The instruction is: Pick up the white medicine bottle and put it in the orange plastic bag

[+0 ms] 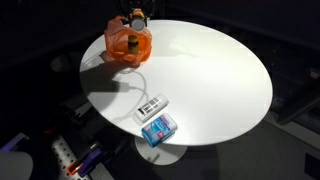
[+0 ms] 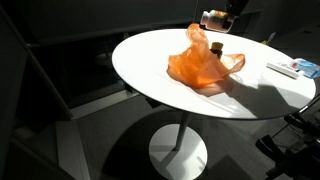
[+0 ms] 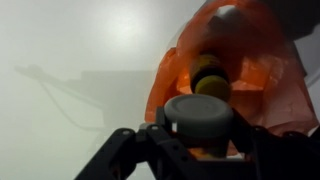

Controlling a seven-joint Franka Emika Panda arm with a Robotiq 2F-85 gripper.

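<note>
My gripper will release the white medicine bottle in the orange plastic bag (image 1: 120, 50) (image 3: 252, 68), next to the yellow and dark capped item.
The orange plastic bag (image 1: 130, 45) lies crumpled at the far edge of the round white table (image 1: 210, 70); it also shows in an exterior view (image 2: 203, 66) and in the wrist view (image 3: 255, 70). My gripper (image 3: 198, 150) is shut on the white medicine bottle (image 3: 198, 115), whose round pale cap faces the wrist camera. In an exterior view the gripper (image 2: 225, 14) holds the bottle (image 2: 211, 19) just above the bag. In an exterior view the gripper (image 1: 135, 18) hangs over the bag. A yellow and dark capped item (image 3: 210, 75) sits in the bag's opening.
A white flat box (image 1: 152, 106) and a blue packet (image 1: 159, 129) lie near the table's front edge; they also show at the right rim in an exterior view (image 2: 283, 68). The surroundings are dark, with a striped object (image 1: 66, 155) below the table.
</note>
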